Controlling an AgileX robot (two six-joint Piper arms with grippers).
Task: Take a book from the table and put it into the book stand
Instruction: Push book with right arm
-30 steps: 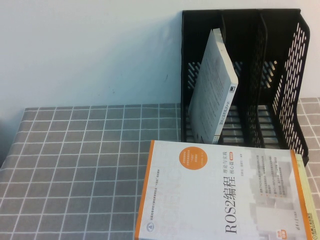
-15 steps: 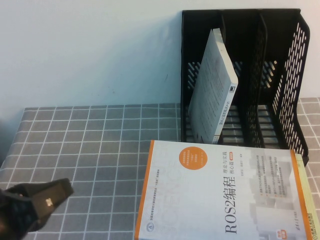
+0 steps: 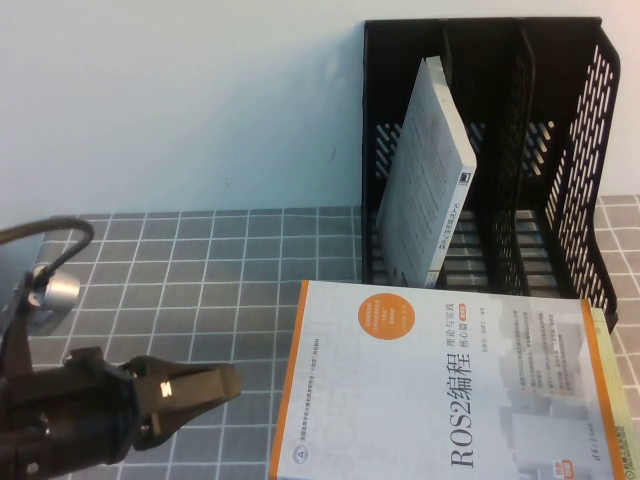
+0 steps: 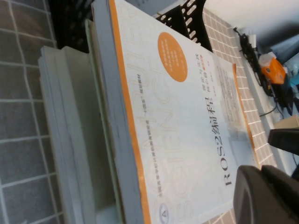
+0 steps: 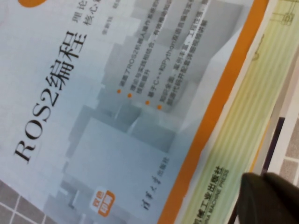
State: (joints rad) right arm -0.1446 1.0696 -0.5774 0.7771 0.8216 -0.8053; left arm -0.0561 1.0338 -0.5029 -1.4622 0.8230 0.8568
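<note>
My left gripper will next grab the white book's orange edge (image 3: 294, 366) (image 4: 127, 100), around the middle of the side facing that gripper, above the pale green book.
A white book with an orange border, titled ROS2 (image 3: 430, 380), lies on top of a stack at the table's front right; it also shows in the left wrist view (image 4: 187, 126) and the right wrist view (image 5: 117, 93). The black book stand (image 3: 540, 150) stands behind it, with a grey-white book (image 3: 425, 180) leaning in its left compartment. My left gripper (image 3: 232, 382) is shut and empty, low at the front left, pointing at the stack's left edge, a short gap away. My right gripper (image 5: 247, 186) is shut, over the stack's front right corner, outside the high view.
A pale green book (image 3: 612, 400) lies under the top book, its edge showing on the right (image 5: 224, 154). The grey checked tablecloth (image 3: 180, 280) covers the table. The stand's middle and right compartments hold nothing. A white wall is behind.
My left arm has come into view from the front left and moved right towards the stack. The books and the stand have not moved.
</note>
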